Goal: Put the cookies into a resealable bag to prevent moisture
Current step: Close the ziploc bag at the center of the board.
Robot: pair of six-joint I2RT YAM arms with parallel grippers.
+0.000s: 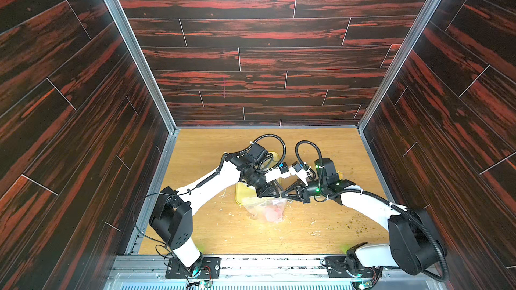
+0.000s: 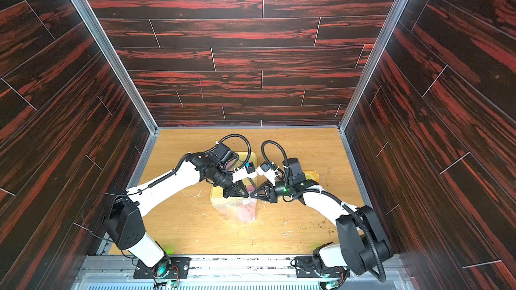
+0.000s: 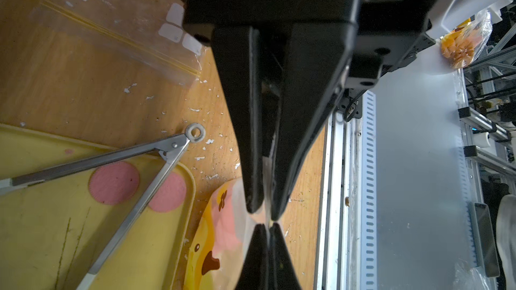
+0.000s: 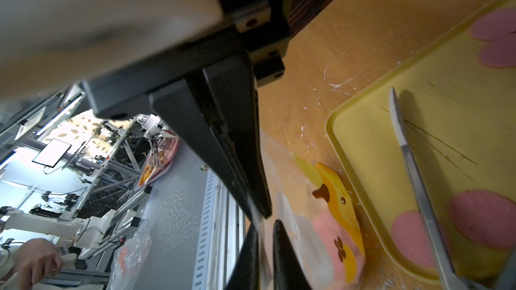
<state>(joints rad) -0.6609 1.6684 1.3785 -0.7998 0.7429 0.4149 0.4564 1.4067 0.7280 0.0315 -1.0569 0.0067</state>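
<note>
The robot's grippers meet tip to tip on the top edge of the bag, so next the left gripper pinches that edge again and slides along to the other corner (image 1: 244,200).
A clear resealable bag (image 1: 265,210) (image 2: 237,209) with a yellow animal print lies on the wood table by the yellow tray (image 1: 240,195). Pink cookies (image 3: 226,218) (image 4: 329,232) show through its film. More pink round cookies (image 3: 114,182) (image 4: 485,218) lie in the tray (image 3: 28,232) (image 4: 391,135). My left gripper (image 3: 264,210) (image 1: 275,194) is shut on the bag's top edge. My right gripper (image 4: 264,214) (image 1: 283,194) meets it tip to tip, its fingers close together with the same edge between them.
Metal tongs (image 3: 139,163) (image 4: 418,185) lie across the tray. A second, flat clear bag (image 3: 117,32) rests on the table beyond the tray. White crumbs dot the wood. The metal rail (image 3: 349,191) runs along the table's front edge close to both grippers.
</note>
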